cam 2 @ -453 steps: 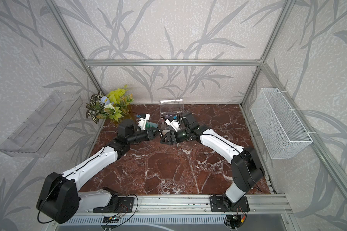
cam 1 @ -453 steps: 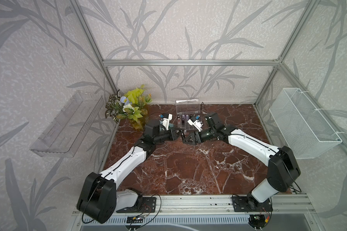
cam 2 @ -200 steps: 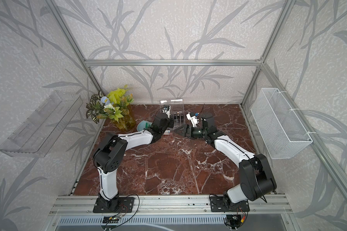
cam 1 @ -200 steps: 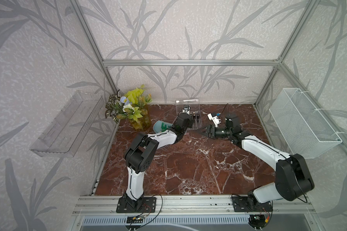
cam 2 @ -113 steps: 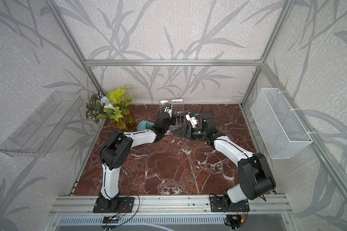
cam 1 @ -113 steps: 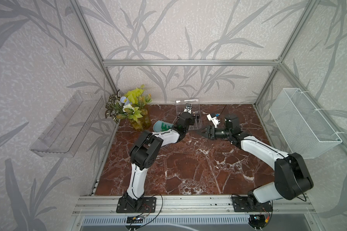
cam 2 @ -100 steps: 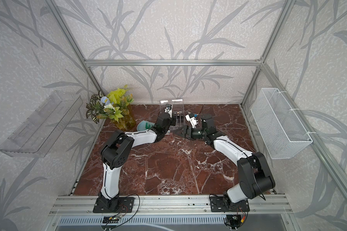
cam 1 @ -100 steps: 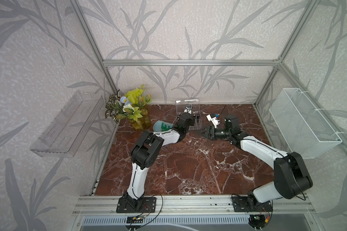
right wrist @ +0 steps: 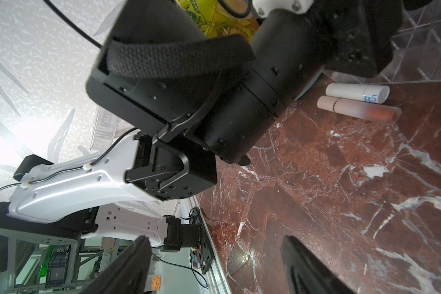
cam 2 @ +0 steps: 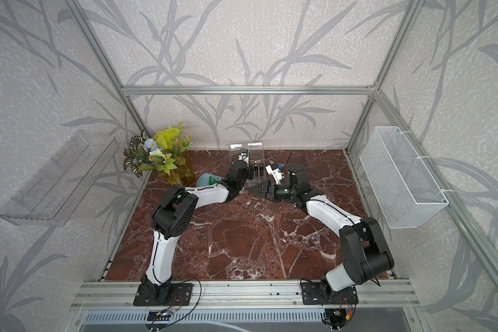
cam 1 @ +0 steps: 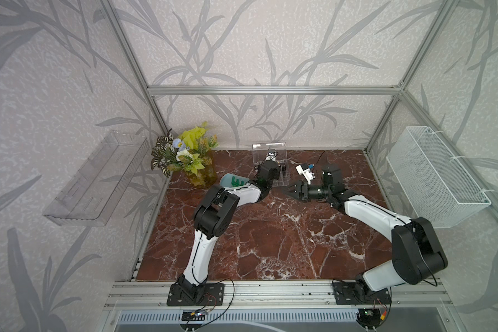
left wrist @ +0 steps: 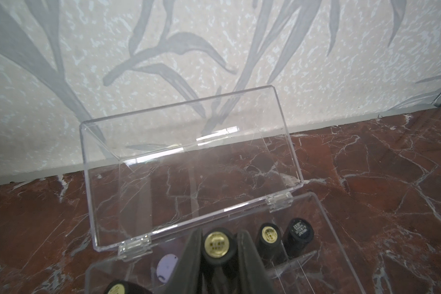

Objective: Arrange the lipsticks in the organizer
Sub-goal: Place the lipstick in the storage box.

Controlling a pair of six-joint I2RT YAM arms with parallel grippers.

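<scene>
Next, my left gripper lets go of the black lipstick in a middle organizer cell [cam 1: 271,173], just in front of the back row.
The clear organizer [left wrist: 323,244] stands at the back of the table with its lid [left wrist: 189,163] raised; in both top views it is mostly hidden behind my left wrist [cam 1: 282,176]. My left gripper [left wrist: 219,234] is shut on a black lipstick with a gold end [left wrist: 218,248], held over the cells. Three black lipsticks [left wrist: 269,235] and a lilac one [left wrist: 167,267] stand in cells. My right gripper [right wrist: 215,245] [cam 1: 290,192] is open and empty, well above the table in front of the organizer. A white lipstick [right wrist: 357,93] and a beige one [right wrist: 357,110] lie side by side by the organizer's wall.
A yellow vase of flowers [cam 1: 196,169] and a teal bowl holding a green rake [cam 1: 232,181] stand left of the organizer. A clear tray [cam 1: 95,178] hangs on the left wall, a white wire basket [cam 1: 431,175] on the right wall. My left forearm [right wrist: 74,183] lies close to the right gripper.
Both grippers were at the organizer's front earlier. The left arm has since folded and reached over the cells with the black lipstick; the right gripper has hardly moved and stays open.
</scene>
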